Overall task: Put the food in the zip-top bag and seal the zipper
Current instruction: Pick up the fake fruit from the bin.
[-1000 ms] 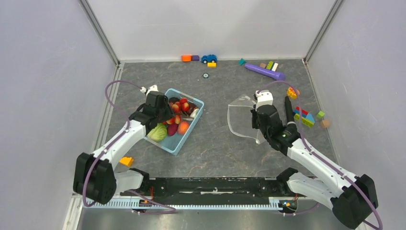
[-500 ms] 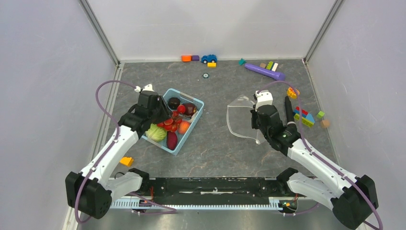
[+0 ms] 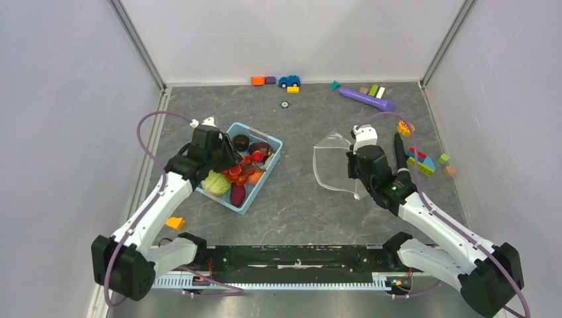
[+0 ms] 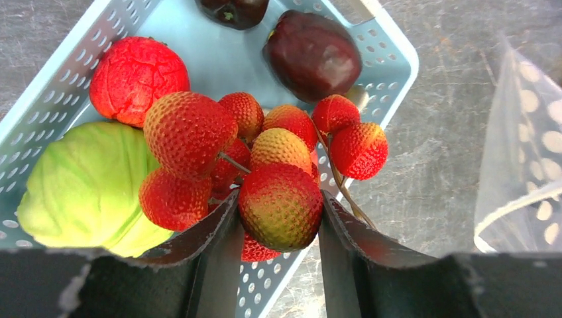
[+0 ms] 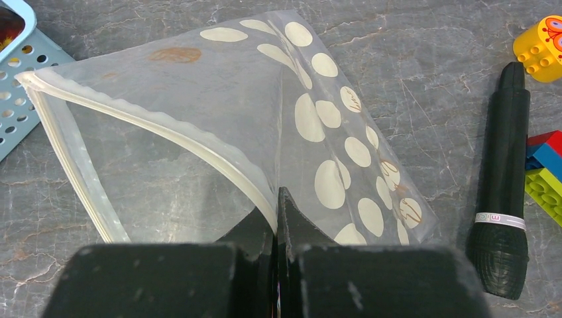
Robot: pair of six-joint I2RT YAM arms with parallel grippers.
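Next, I set the cluster down and take it by the brown stem [image 4: 340, 183] before bagging it, because my left gripper is pinching a fruit at the cluster's edge.
My left gripper [image 4: 278, 199] is shut on one bumpy red-green fruit of a cluster of red toy fruits [image 4: 285, 132]. The cluster hangs over the light blue basket [image 4: 46, 93]. Still lying in the basket is other food: a green cabbage [image 4: 86, 185], a red bumpy fruit [image 4: 136, 69] and a dark maroon piece [image 4: 311, 53]. From above, the left gripper [image 3: 228, 162] sits over the basket's left edge, and the cluster over its middle. To the right, my right gripper [image 5: 277, 199] is shut on the zipper [image 5: 199, 142] edge of the clear dotted zip-top bag [image 5: 331, 119], which gapes open toward the basket.
A black microphone [image 5: 507, 185] lies just right of the bag, with coloured blocks [image 3: 424, 162] beyond it. A purple stick [image 3: 366, 99], more blocks and a toy car [image 3: 289, 81] line the back wall. An orange-yellow block [image 3: 175, 223] lies by the left arm.
My left gripper has lifted and drawn back a little with the fruit cluster, and the pieces in the basket have shifted. The right arm and bag have stayed put.
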